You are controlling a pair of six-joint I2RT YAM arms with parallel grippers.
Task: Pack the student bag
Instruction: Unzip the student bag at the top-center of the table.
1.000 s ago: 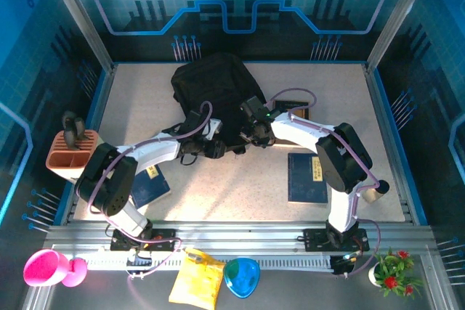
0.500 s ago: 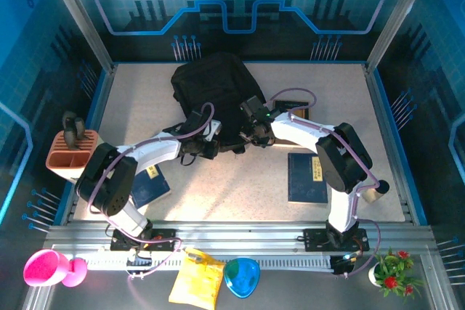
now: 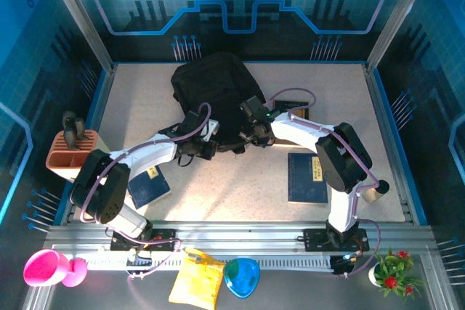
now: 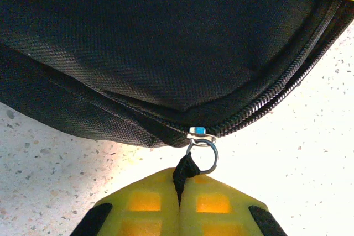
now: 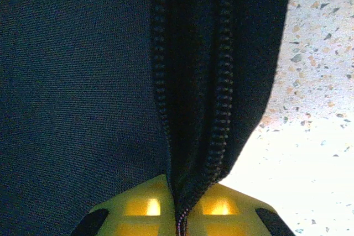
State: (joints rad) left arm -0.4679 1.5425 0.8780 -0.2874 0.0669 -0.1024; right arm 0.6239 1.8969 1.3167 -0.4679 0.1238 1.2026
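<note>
I can see my right gripper pinches just a thin fold of the bag's zipper edge, so it should take both zipper rows (image 5: 191, 142) deeper before my left gripper pulls the cord.
The student bag (image 3: 214, 88), a large black fabric backpack, lies at the back middle of the table. My left gripper (image 3: 206, 147) is at its near left edge. In the left wrist view its yellow fingers (image 4: 144, 203) are shut on the black zipper pull cord (image 4: 186, 169), which hangs from a metal ring under the slider (image 4: 196, 132). My right gripper (image 3: 251, 133) is at the bag's near right edge. Its jaws (image 5: 178, 205) are shut on the bag's zipper edge (image 5: 191, 181), where two rows of zipper teeth run apart above the fingers.
A blue book (image 3: 307, 177) lies right of centre and another blue book (image 3: 149, 185) lies near the left arm's base. A dark flat book (image 3: 294, 115) sits behind the right arm. An orange holder (image 3: 69, 152) stands at the left edge.
My left gripper has shut on the zipper pull cord and its arm has shifted slightly left. The right arm and the bag have stayed put.
</note>
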